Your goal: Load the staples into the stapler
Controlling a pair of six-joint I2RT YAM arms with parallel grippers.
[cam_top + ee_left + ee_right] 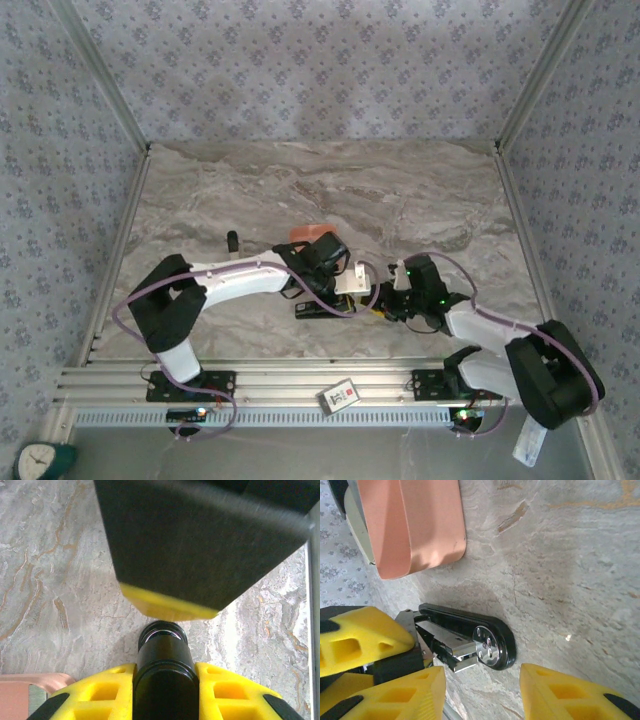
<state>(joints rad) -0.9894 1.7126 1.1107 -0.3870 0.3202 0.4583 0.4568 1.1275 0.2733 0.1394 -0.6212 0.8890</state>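
My left gripper holds only the stapler's black top arm, raised off its base; it should shut that, open, then grab the whole stapler point(315, 311) before carrying it.
The black stapler point(470, 627) lies open on the marble table, its chrome anvil point(487, 647) and shiny magazine rail point(447, 642) bared. The staples cannot be told apart from that shiny rail. My left gripper point(165, 667) is shut on the stapler's black top arm point(164, 680), holding it up off the base; its yellow fingers point(362, 640) show at the left of the right wrist view. Just in front of the anvil end, my right gripper point(482, 672) stands open with nothing between its fingers. From above, both grippers point(345, 295) point(385, 300) meet over the stapler point(318, 310).
A salmon-orange tray point(415, 525) lies just beyond the stapler point(310, 233). A small black item point(232, 240) stands to the left on the table. A card point(340, 395) rests on the near rail. Patterned walls close in three sides.
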